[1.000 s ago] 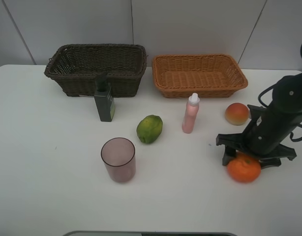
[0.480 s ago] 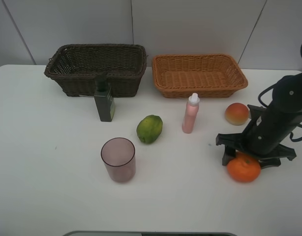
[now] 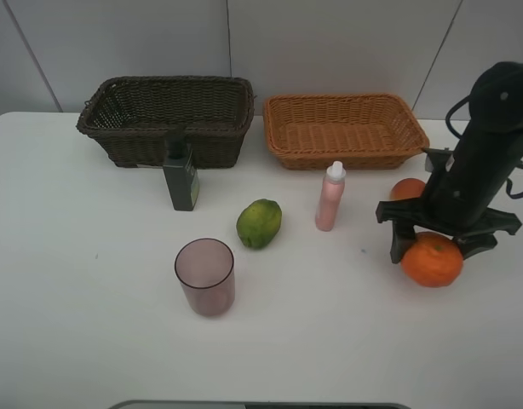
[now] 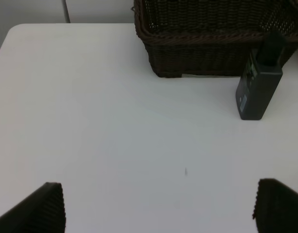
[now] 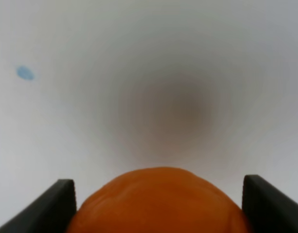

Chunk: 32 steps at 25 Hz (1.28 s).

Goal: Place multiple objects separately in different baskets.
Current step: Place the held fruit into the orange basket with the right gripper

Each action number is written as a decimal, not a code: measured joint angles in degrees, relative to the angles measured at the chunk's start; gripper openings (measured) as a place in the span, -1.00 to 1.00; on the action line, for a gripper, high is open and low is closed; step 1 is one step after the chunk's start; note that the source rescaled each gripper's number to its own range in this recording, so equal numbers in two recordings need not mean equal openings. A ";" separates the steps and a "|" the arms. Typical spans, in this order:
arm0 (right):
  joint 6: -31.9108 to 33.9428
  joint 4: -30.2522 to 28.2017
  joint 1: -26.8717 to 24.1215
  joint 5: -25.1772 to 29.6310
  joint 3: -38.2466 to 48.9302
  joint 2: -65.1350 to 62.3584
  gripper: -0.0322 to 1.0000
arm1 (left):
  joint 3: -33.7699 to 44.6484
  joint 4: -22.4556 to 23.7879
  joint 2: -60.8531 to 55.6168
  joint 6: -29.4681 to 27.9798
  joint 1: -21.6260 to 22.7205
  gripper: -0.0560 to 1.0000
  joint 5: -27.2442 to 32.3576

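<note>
The orange will go down from my right gripper near the middle of the orange-tan basket's bottom point(image 3: 346, 131). The orange is now held above the table.
My right gripper point(image 3: 435, 245) is shut on the orange point(image 3: 432, 260) and holds it above the table; in the right wrist view the orange point(image 5: 158, 204) sits between the two fingers point(image 5: 61, 204). The reddish peach point(image 3: 405, 187) lies just behind, partly hidden by the arm. The pink bottle point(image 3: 331, 198), green fruit point(image 3: 259, 223), mauve cup point(image 3: 205, 275) and dark green pump bottle point(image 3: 181, 175) stand on the table. The dark brown basket point(image 3: 159, 141) and orange-tan basket point(image 3: 347, 158) stand at the back. My left gripper point(image 4: 161, 208) is open and empty.
The white table point(image 3: 74, 298) runs to a wall behind the baskets. In the left wrist view the pump bottle point(image 4: 259, 87) stands just in front of the dark basket point(image 4: 202, 53). A small blue speck point(image 5: 25, 73) marks the table under the right gripper.
My right gripper has risen with the orange and shifted toward the back, lifting it off the table. The peach is now partly hidden behind the arm. Nothing else has moved.
</note>
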 joint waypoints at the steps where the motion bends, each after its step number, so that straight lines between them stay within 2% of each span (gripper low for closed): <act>1: -0.97 0.00 0.00 2.10 -1.82 0.00 0.16 | 0.00 0.00 0.00 0.00 0.00 1.00 0.00; 5: -3.99 0.00 0.00 7.30 -8.78 0.00 0.16 | 0.00 0.00 0.00 0.00 0.00 1.00 0.00; 9: -5.52 -0.75 0.00 9.09 -16.03 0.48 0.16 | 0.00 0.00 0.00 0.00 0.00 1.00 0.00; 18: -6.06 -7.67 1.24 14.04 -34.94 9.24 0.16 | 0.00 0.00 0.00 0.00 0.00 1.00 0.00; 27: -9.09 -8.27 2.63 14.68 -54.67 23.00 0.16 | 0.00 0.00 0.00 0.00 0.00 1.00 0.00; 32: -9.09 -10.68 2.63 11.54 -60.84 28.74 0.16 | 0.00 0.00 0.00 0.00 0.00 1.00 0.00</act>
